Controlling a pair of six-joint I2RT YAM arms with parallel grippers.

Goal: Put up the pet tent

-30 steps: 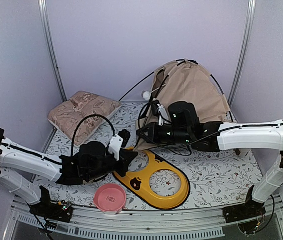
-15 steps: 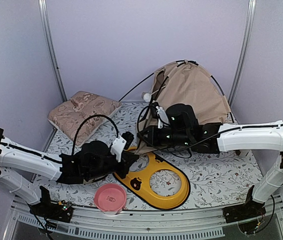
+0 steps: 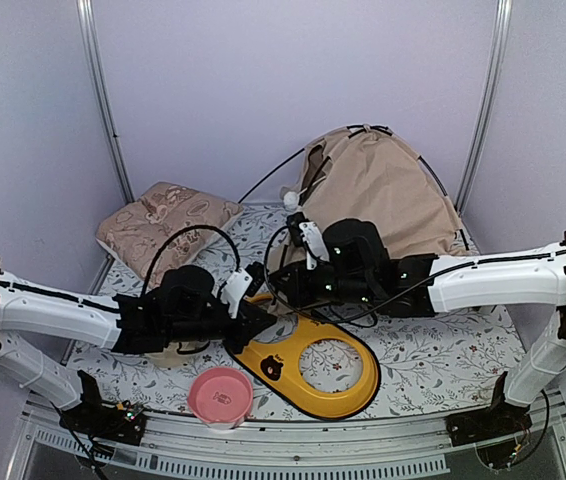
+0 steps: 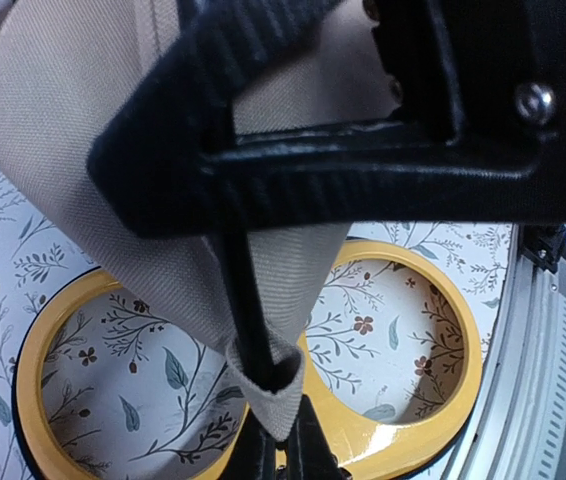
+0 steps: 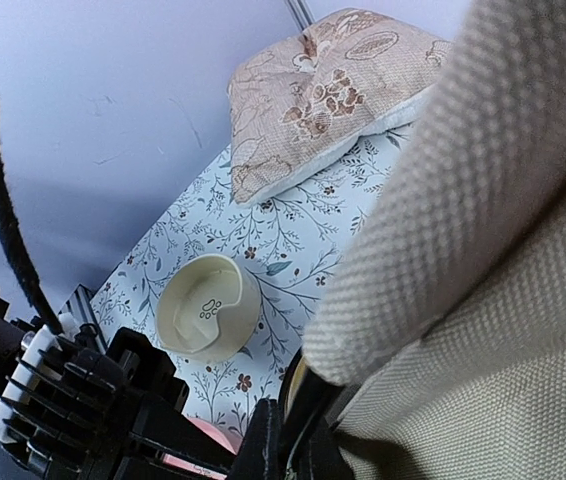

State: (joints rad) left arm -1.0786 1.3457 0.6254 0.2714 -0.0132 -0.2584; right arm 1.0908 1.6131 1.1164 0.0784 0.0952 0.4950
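Note:
I have just the end of the fabric loop pinched in my left gripper, so I need to open it and take the black pole itself (image 4: 247,305) with it before my right gripper leaves.
The pet tent (image 3: 383,190) stands as a beige dome at the back right, black poles arching over it and a white pom-pom (image 3: 290,200) at its left. Its front corner is drawn out over the mat toward both grippers. My left gripper (image 3: 255,305) is shut at that corner. In the left wrist view, the left gripper (image 4: 281,452) pinches just the end of the fabric loop (image 4: 273,385) that the thin black pole (image 4: 241,290) runs into. My right gripper (image 3: 285,285) is shut on the tent's black pole. In the right wrist view, the right gripper (image 5: 298,445) sits under a thick beige fold (image 5: 463,200).
A yellow two-hole bowl stand (image 3: 313,365) lies on the floral mat under the grippers. A pink bowl (image 3: 220,393) sits at the front edge. A cream bowl (image 5: 206,308) rests under the left arm. The floral pillow (image 3: 163,225) lies at the back left.
The right gripper has drawn the tent's corner leftward and a little forward. The left gripper has moved slightly down with it; the two now sit close together.

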